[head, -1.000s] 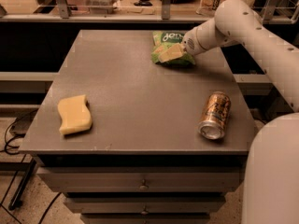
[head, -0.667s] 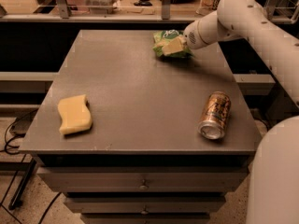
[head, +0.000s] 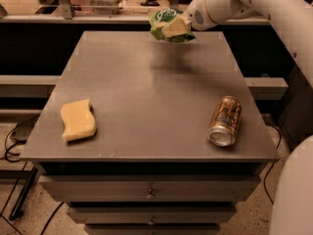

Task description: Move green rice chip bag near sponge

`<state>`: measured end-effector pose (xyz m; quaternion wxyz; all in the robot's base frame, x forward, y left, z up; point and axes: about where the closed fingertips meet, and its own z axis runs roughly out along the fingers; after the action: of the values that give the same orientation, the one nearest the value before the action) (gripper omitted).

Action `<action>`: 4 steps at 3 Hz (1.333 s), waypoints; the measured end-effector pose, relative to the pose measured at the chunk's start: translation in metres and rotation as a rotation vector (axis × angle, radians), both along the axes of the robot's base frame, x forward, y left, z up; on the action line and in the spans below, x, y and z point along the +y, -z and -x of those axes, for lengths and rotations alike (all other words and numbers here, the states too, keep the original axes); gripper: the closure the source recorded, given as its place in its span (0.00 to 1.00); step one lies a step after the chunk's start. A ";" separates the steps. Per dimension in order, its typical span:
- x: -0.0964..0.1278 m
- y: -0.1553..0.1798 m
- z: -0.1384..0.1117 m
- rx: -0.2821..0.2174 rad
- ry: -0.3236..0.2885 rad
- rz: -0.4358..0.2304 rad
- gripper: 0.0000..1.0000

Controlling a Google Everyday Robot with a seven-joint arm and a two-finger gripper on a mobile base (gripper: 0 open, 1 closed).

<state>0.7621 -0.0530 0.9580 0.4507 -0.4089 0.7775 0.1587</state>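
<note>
The green rice chip bag will be released on the grey table point(head: 111, 91) just behind the pale-yellow sponge's inner corner.
My gripper point(head: 172, 29) is shut on the green rice chip bag point(head: 165, 19) and holds it in the air above the far edge of the table, right of centre. The bag is crumpled around my pale-yellow fingers point(head: 175, 28); its shadow falls on the tabletop below. The pale-yellow sponge point(head: 78, 120) with wavy sides lies flat near the table's front left corner, far from the bag.
A copper-brown drink can point(head: 225, 120) lies on its side at the front right of the grey table point(head: 151, 92). My white arm point(head: 244, 1) reaches in from the upper right. Drawers sit below the tabletop; shelving and clutter stand behind.
The gripper has lifted the green bag off the tabletop and carried it up and slightly left. The sponge and can have not moved.
</note>
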 end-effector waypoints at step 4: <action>0.101 0.035 0.125 0.058 -0.434 0.108 1.00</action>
<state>0.6369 0.0478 0.9229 0.3608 -0.5853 0.6913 0.2219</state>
